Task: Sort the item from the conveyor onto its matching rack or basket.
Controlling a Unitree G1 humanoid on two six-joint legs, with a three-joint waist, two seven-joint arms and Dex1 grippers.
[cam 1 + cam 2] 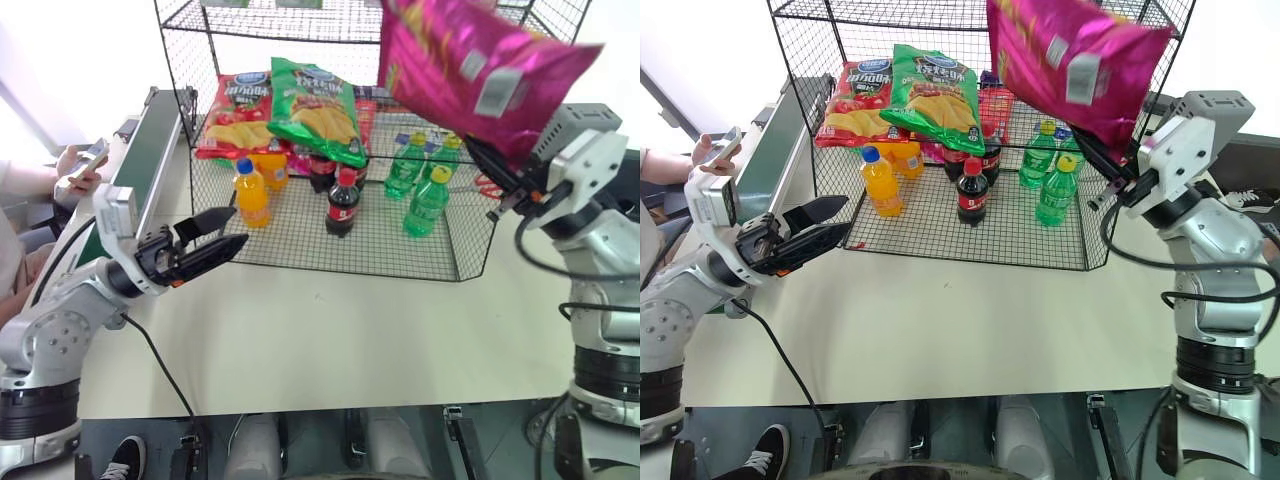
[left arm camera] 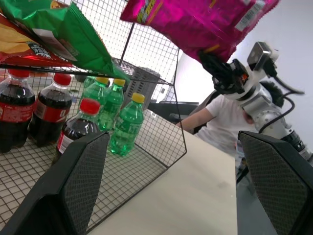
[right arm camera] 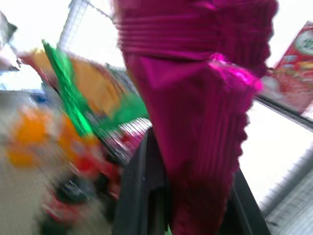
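Note:
The robot's right gripper should release the magenta chip bag on the rack's middle level (image 1: 424, 124) above the green bottles.
The item, a glossy magenta chip bag (image 1: 470, 70), hangs tilted in the air at the right front of the black wire rack (image 1: 300, 240), level with its upper tier. My right gripper (image 1: 478, 150) is shut on the bag's lower crimped edge (image 3: 195, 107). My left gripper (image 1: 238, 226) stands open with nothing in it, above the table just outside the rack's front left corner. Its fingers (image 2: 73, 186) point toward the bottles. The dark-green conveyor (image 1: 150, 150) runs along the rack's left side.
On the rack's middle tier lie a red chip bag (image 1: 238, 110) and a green chip bag (image 1: 318, 110). Orange bottles (image 1: 250, 195), cola bottles (image 1: 343, 205) and green bottles (image 1: 428, 205) stand on the bottom tier. A person's hand with a phone (image 1: 80, 165) is beside the conveyor. The beige table (image 1: 330, 340) stretches in front.

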